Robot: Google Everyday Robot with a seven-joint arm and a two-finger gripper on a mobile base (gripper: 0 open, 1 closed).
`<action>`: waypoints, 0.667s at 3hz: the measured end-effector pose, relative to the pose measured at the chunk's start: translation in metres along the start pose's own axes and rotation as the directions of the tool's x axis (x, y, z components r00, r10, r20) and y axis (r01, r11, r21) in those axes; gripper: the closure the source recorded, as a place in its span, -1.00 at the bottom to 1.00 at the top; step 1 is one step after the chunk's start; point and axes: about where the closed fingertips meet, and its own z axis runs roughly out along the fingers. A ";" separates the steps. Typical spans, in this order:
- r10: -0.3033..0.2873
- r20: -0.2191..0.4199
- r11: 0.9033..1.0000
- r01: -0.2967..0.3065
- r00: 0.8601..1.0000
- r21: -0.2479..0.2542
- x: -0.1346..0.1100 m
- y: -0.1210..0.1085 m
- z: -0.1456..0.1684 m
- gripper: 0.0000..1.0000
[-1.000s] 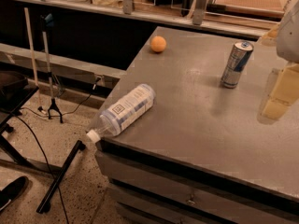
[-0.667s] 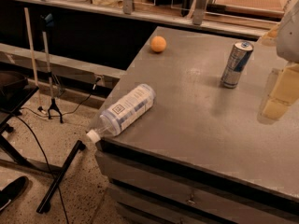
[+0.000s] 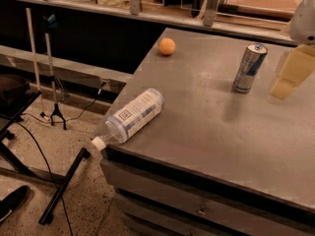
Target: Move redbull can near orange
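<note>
Next, my gripper should go to the redbull can's upper part (image 3: pixel 253 58), just below its top, and close there.
The redbull can (image 3: pixel 249 67) stands upright on the grey table (image 3: pixel 206 127), toward the back right. The orange (image 3: pixel 167 46) lies near the table's back left corner, well left of the can. My gripper (image 3: pixel 290 75) hangs at the right edge of the view, just right of the can and apart from it, with pale yellowish fingers (image 3: pixel 293 73) pointing down and left. It holds nothing that I can see.
A clear plastic bottle (image 3: pixel 129 118) with a white cap lies on its side at the table's front left edge, cap overhanging. A shelf rail runs behind the table. Stands and cables are on the floor at left.
</note>
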 end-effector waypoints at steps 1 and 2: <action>0.094 0.049 0.995 -0.095 0.994 0.026 0.002 -0.040 0.006 -1.00; 0.137 0.094 0.989 -0.141 0.986 0.039 -0.003 -0.071 0.011 -1.00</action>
